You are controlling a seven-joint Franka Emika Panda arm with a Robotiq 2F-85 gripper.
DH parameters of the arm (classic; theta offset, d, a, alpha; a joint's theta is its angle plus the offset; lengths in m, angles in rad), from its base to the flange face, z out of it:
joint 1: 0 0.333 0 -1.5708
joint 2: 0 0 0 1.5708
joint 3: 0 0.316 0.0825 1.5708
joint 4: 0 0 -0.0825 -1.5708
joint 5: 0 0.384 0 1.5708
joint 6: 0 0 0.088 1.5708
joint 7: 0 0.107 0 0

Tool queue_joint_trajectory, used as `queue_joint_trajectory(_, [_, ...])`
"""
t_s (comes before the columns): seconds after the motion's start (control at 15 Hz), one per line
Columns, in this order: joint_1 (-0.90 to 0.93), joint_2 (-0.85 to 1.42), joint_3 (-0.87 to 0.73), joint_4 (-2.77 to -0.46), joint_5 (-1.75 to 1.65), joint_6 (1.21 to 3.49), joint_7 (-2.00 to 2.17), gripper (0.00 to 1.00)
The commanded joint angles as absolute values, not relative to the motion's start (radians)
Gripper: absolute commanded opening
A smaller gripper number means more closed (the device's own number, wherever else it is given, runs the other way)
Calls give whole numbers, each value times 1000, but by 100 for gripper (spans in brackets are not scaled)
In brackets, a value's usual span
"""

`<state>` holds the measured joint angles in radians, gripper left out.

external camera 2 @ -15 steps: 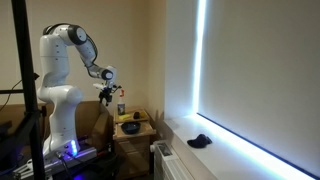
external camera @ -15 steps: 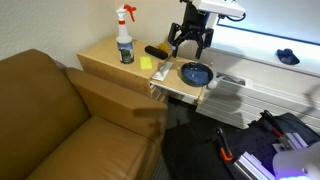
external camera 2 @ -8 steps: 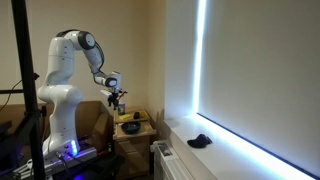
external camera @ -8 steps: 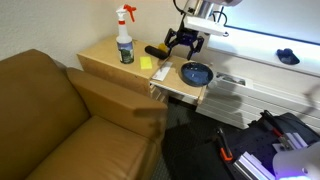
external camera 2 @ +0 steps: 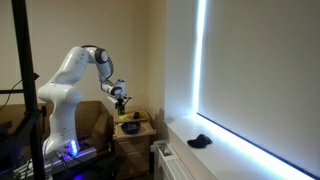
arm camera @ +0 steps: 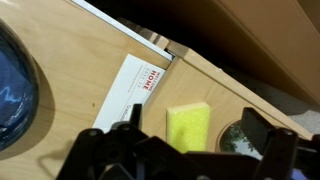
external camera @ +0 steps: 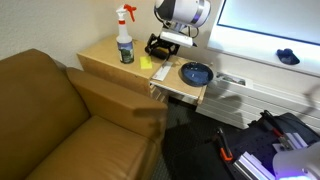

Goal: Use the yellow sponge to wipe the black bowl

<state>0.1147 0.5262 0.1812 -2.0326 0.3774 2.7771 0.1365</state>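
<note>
The yellow sponge beside the white card will be pinched by its long sides as my gripper closes on the middle of the yellow sponge [external camera: 146,62] [arm camera: 189,136].
The yellow sponge [external camera: 146,63] lies flat on the wooden side table [external camera: 105,57], left of a white card [external camera: 160,72]. The black bowl [external camera: 196,73] sits at the table's right end. My gripper [external camera: 160,45] hangs well above and behind the sponge, apart from the bowl. In the wrist view the gripper [arm camera: 190,142] is open and empty, its fingers on either side of the sponge [arm camera: 188,122] below it. The bowl [arm camera: 12,85] shows at the left edge of that view and the card [arm camera: 135,85] lies between them.
A spray bottle [external camera: 125,38] stands on the table left of the sponge. A brown sofa [external camera: 60,120] lies in front. A small dark blue object [external camera: 288,57] rests on the window ledge. In an exterior view the arm [external camera 2: 85,60] bends over the table [external camera 2: 135,135].
The arm has swung from above the bowl toward the sponge and come down lower. The gripper has stayed open. The sponge and the bowl have not moved.
</note>
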Motion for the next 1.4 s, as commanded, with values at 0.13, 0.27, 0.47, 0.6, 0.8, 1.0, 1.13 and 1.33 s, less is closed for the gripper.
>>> queue_joint_trajectory(0.13, [107,539,190,-2014,367,2775,145,100])
queue_joint_trajectory(0.27, [151,602,134,-1957,295,2810,171,100])
queue_joint_trajectory(0.47, [191,709,84,-1852,196,2881,186,100])
queue_joint_trajectory(0.6, [187,782,89,-1779,172,2921,171,100])
queue_joint_trajectory(0.8, [170,876,118,-1666,164,2948,156,100])
queue_joint_trajectory(1.0, [147,951,161,-1551,178,2922,146,100])
queue_joint_trajectory(1.13, [174,917,130,-1606,172,2936,173,100])
queue_joint_trajectory(1.33, [175,944,133,-1566,171,2930,174,100])
